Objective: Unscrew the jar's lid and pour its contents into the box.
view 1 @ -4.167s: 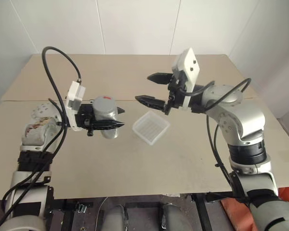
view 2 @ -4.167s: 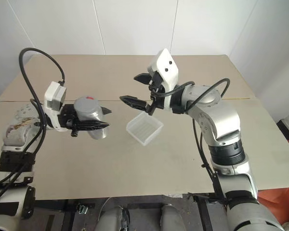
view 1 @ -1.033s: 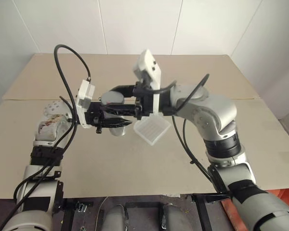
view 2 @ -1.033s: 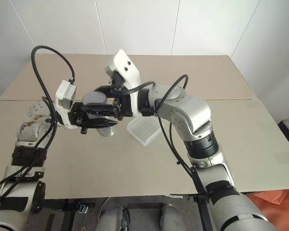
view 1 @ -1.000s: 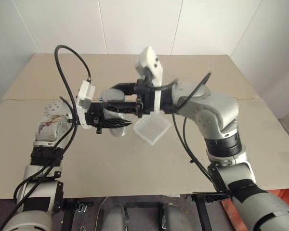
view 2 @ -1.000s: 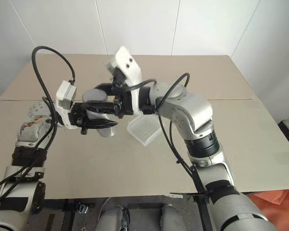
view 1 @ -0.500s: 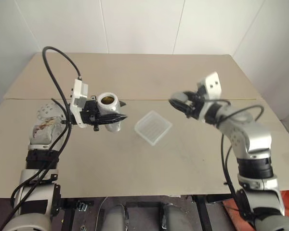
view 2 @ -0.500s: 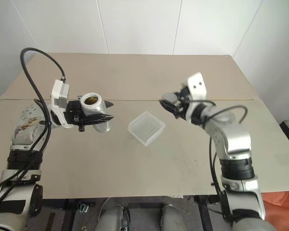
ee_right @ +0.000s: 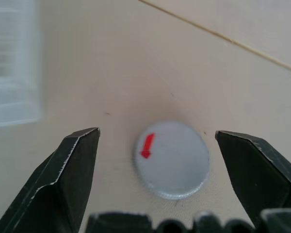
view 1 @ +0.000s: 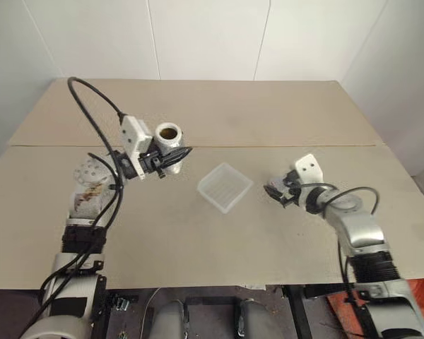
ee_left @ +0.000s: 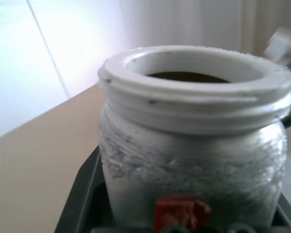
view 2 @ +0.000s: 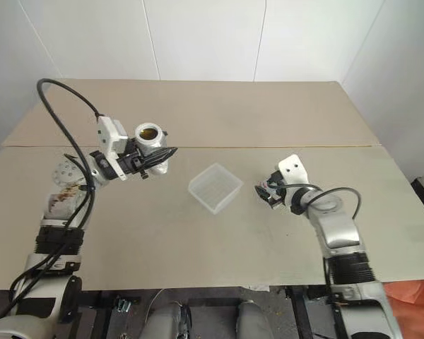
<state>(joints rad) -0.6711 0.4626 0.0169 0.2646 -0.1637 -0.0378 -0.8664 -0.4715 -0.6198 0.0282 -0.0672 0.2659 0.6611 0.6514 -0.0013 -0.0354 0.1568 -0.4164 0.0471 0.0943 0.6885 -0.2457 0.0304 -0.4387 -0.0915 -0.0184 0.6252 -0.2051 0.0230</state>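
I will release the jar upright on the table (view 1: pixel 173 188) between box and left arm, with my left gripper.
My left gripper (view 1: pixel 178 154) is shut on the jar (view 1: pixel 168 143), a silvery pot with a red mark, held above the table to the left of the box. The jar's white threaded mouth (ee_left: pixel 196 80) is uncovered and something dark shows inside. The box (view 1: pixel 225 186), a shallow translucent tray, sits empty at the table's middle. To its right, my right gripper (ee_right: pixel 156 132) stands open low over the table. The lid (ee_right: pixel 172 159), a grey disc with a red arrow, lies flat on the table between its fingers (ee_right: pixel 70 165), touching neither.
A seam (view 1: pixel 268 147) runs across the beige table (view 1: pixel 219 106) behind the box. A black cable (view 1: pixel 92 95) loops above my left arm. Bare tabletop lies in front of the box and beyond the seam.
My right gripper, shut on the lid at the jar's top a second ago, has swung right and down to the table and opened, leaving the lid there. The left gripper has moved the jar forward and turned it.
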